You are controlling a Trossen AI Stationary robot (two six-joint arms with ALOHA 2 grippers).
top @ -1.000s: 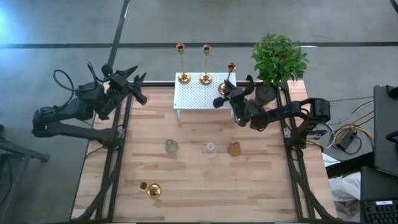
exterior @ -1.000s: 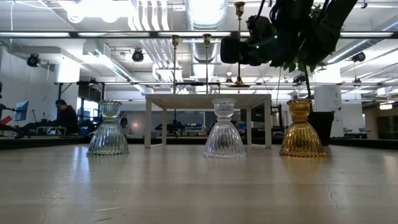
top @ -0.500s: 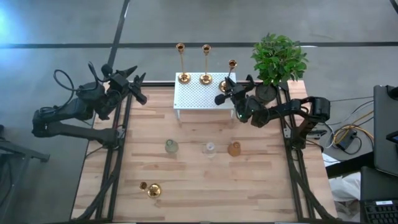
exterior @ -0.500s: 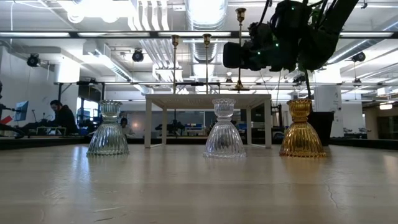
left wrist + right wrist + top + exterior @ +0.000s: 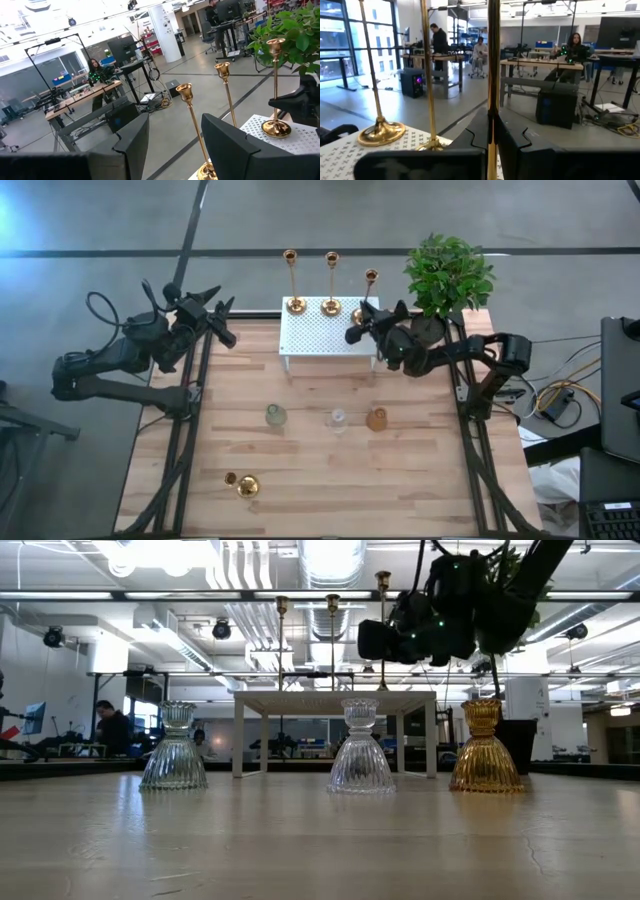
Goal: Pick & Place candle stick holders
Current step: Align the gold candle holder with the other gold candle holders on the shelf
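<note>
Next, my right gripper needs to move the gold candle stick holder into line with the other two, at the white stand's far corner [image 5: 360,307], nearest the potted plant; it's too early to release it.
Two gold candle stick holders [image 5: 291,280] [image 5: 331,280] stand upright by their round bases on the white perforated stand [image 5: 320,335] at the table's far edge. A third [image 5: 369,288] is upright at the stand's far right corner, in my right gripper [image 5: 357,330], which is shut on its stem. A fourth [image 5: 244,485] lies on its side near the table's near left corner. My left gripper [image 5: 172,150] is open and empty, off the table's far left corner. My right gripper pinches the third holder's thin stem [image 5: 493,107] between its two fingers [image 5: 479,131], in the stem's lower half. The fingers come about level from the table's right side and lie across the stem. The holder stands upright; I cannot tell whether its base rests on the stand.
Three ribbed glass holders stand in a row mid-table: greenish [image 5: 275,416], clear [image 5: 338,420], amber [image 5: 377,419]. A potted plant [image 5: 447,275] stands at the far right corner, close behind my right arm. People sit at desks in the room beyond.
My right gripper has gone toward the table's far edge with the third holder, up to the stand's far right corner. The holder has stayed upright in the hold. My left arm has kept still.
</note>
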